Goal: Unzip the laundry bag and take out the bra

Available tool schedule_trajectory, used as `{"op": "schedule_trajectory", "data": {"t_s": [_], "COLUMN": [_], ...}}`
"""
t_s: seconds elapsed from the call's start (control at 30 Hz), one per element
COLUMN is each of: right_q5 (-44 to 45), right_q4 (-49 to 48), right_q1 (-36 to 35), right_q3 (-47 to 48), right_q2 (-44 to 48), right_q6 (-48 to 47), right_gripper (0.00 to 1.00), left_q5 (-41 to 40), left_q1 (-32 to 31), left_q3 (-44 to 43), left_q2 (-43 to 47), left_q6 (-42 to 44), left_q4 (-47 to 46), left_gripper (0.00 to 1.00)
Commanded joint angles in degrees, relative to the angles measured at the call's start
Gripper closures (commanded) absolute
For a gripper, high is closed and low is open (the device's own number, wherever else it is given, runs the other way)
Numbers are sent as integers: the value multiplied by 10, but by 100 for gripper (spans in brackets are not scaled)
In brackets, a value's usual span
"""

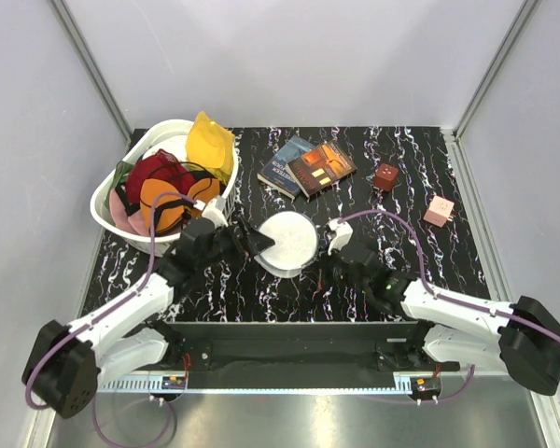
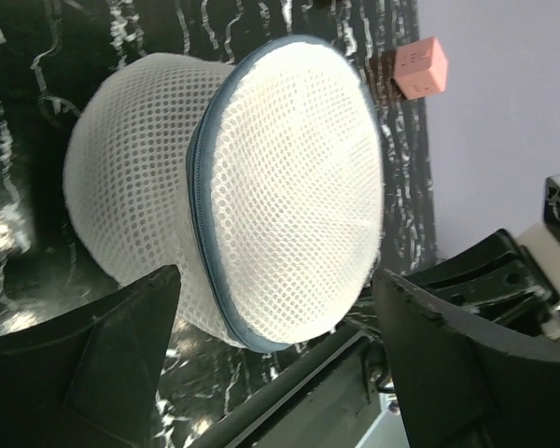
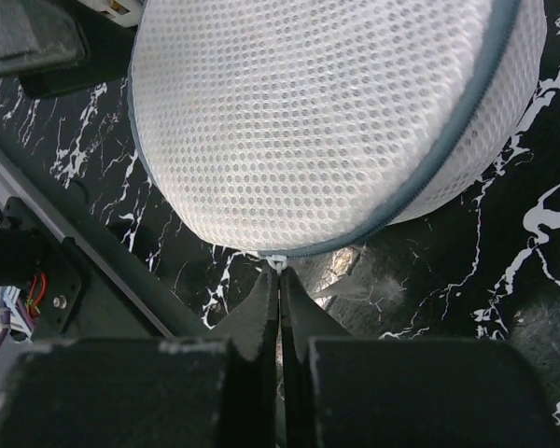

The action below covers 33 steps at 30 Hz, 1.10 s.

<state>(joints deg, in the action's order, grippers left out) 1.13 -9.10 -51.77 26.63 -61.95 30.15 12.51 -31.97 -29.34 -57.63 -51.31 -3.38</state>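
The laundry bag is held only by my right gripper, at the zipper pull, so my left gripper needs to pinch the bag's near edge (image 2: 255, 339) to steady it before unzipping.
The laundry bag (image 1: 289, 241) is a round white mesh pouch with a grey zip, lying on the black marbled table between the two arms. In the left wrist view the laundry bag (image 2: 289, 187) fills the middle, zip closed along its edge. My left gripper (image 2: 280, 373) stands open, one finger to each side of the bag's near end, touching nothing. My right gripper (image 3: 280, 273) is shut, its tips pinching the small white zipper pull (image 3: 277, 262) at the lower edge of the laundry bag (image 3: 327, 121). The bra is hidden.
A white slotted basket (image 1: 159, 129) with red, yellow and orange clothes stands at the back left, just behind the left arm. Two books (image 1: 308, 168) lie behind the bag. A brown cube (image 1: 385, 177) and a pink cube (image 1: 439, 211) sit at the back right.
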Motion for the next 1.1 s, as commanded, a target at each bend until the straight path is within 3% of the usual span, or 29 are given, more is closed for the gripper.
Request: {"op": "schedule_trajectory", "data": {"t_s": [0.0,0.3,0.47,0.73,0.83,1.07], "right_q5": [37,105,121,135,143,151], "right_q4": [-1,-11,-35,-62,-62,-60], "right_q1": [-16,-75,-109,-156,-168,-185], "right_q3": [13,48,63,98,110,119], "right_q2": [4,-67,-96,-153,-167,-180], "right_q6": [50,90,105,112,112,118], "right_gripper": [100,100,100,100,100,100], "left_q5": [-40,-90,-115,-144,-162,-186], "left_q1": [-25,-117,-132,-140,-140,-140], "left_q3": [37,94,133,140,140,142], "left_q2": [54,106,135,111,111,110], "left_q6": [12,-56,-92,-110,-114,-116], "left_q4": [25,15,2,-42,-49,-48], "left_gripper": [12,14,14,19,25,55]}}
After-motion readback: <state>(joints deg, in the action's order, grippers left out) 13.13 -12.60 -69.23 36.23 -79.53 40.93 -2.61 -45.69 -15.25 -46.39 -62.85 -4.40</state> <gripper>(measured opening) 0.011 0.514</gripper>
